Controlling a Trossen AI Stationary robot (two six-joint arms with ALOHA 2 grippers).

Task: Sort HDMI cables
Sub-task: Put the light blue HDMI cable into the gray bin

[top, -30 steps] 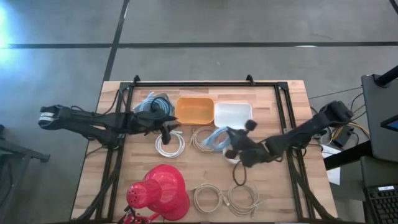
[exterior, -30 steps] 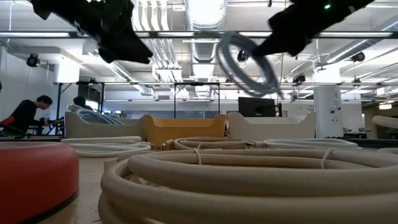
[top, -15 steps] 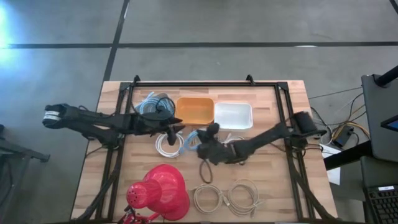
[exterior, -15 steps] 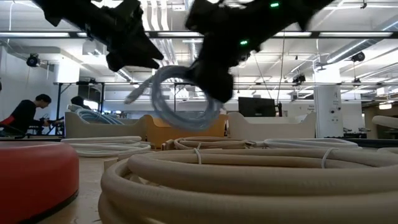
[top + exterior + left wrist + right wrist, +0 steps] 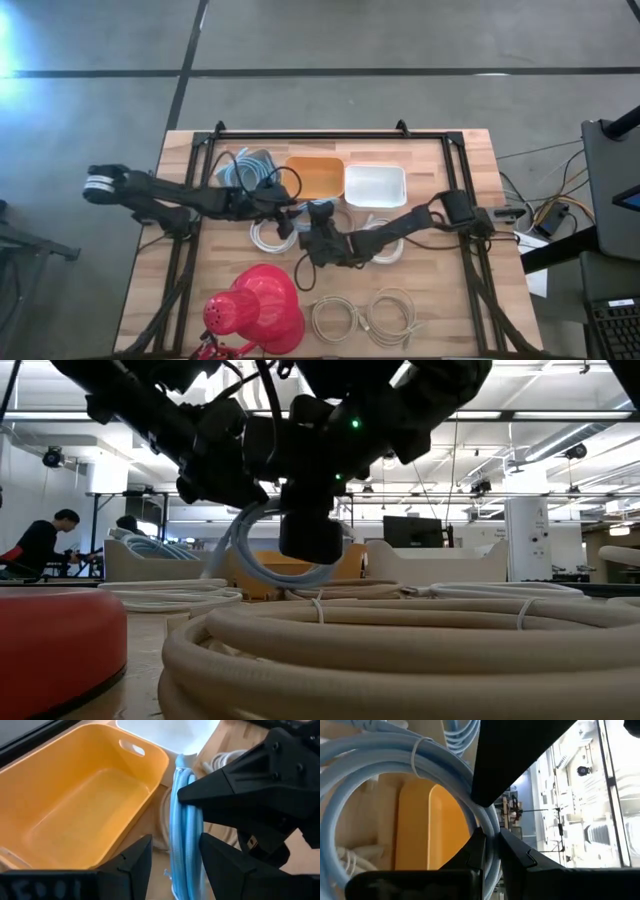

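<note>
The light blue coil is between the open fingers of my left gripper, so that gripper should next close around the coil's strands of cable (image 5: 184, 865) to take it over from my right gripper.
My right gripper (image 5: 312, 224) is shut on a light blue HDMI cable coil (image 5: 186, 845) and holds it above the table's middle, in front of the orange bin (image 5: 312, 176). My left gripper (image 5: 290, 209) is open and meets it from the table's left. In the left wrist view its two fingers stand on either side of the coil's near arc. More light blue coils (image 5: 245, 165) lie in a bin at the far left. A white coil (image 5: 268, 236) lies flat under the grippers, and beige coils (image 5: 362, 318) lie near the front edge. My right gripper pinches the light blue coil's bundled strands (image 5: 488, 827) between its two fingers, which lie across the strands. It comes from the table's right, slanting down. The coil stands on edge, lifted clear of the table, its loop (image 5: 262, 555) hanging below the fingers.
A white bin (image 5: 375, 185) stands right of the orange one. A red cone-shaped lamp (image 5: 258, 305) lies at the near left. Another pale coil (image 5: 382, 242) lies under the right arm. A black frame (image 5: 330, 134) runs round the table. People sit far off (image 5: 40, 545).
My right gripper has carried the light blue coil from the table's right toward its left and downward, up to my left gripper. My left gripper has reached a little toward the table's right, so that its fingers now stand around the coil.
</note>
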